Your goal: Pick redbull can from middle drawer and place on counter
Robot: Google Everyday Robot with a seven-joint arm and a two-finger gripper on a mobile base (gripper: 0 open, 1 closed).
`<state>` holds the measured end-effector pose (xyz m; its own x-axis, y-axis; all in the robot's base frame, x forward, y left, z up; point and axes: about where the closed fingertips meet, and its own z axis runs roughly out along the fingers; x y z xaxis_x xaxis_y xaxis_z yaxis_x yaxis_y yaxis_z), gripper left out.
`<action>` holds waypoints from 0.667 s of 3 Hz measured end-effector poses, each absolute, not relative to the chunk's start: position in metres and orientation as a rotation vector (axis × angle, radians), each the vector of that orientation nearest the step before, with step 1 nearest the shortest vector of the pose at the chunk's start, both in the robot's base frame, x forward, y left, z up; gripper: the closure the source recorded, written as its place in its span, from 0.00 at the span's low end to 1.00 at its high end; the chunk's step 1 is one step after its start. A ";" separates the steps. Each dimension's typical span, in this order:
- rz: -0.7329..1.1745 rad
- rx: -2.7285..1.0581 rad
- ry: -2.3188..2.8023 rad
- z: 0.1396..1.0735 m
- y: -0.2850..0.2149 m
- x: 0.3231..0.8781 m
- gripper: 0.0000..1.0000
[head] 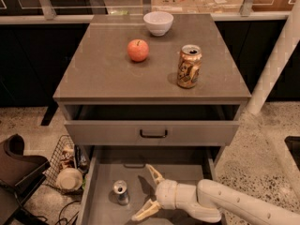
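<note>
The robot's gripper needs to next go to the redbull can in the open drawer and close on the can's sides [122,197], just under the can's silver top.
The redbull can [121,191] stands upright on the grey floor of the open middle drawer [105,206], left of centre, seen from above with its silver top showing. My gripper [145,193] is inside the drawer just to the right of the can, at about the can's height. Its two cream fingers [153,173] are spread wide and point left towards the can, apart from it. The counter [112,76] is the grey-brown top of the cabinet above.
On the counter stand a gold-brown can [189,66], a red apple [138,50] and a white bowl [158,22]. The top drawer front [152,132] with its dark handle juts out slightly above the middle drawer. A wire basket [68,165] with clutter sits on the floor at left.
</note>
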<state>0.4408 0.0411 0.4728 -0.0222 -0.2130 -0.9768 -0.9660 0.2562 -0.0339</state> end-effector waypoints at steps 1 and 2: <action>0.909 -1.194 1.456 0.467 0.061 0.440 0.00; 0.937 -1.202 1.438 0.461 0.078 0.442 0.00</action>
<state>0.4420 0.0778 0.4611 -0.0071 -0.2038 -0.9790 -0.9778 0.2063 -0.0358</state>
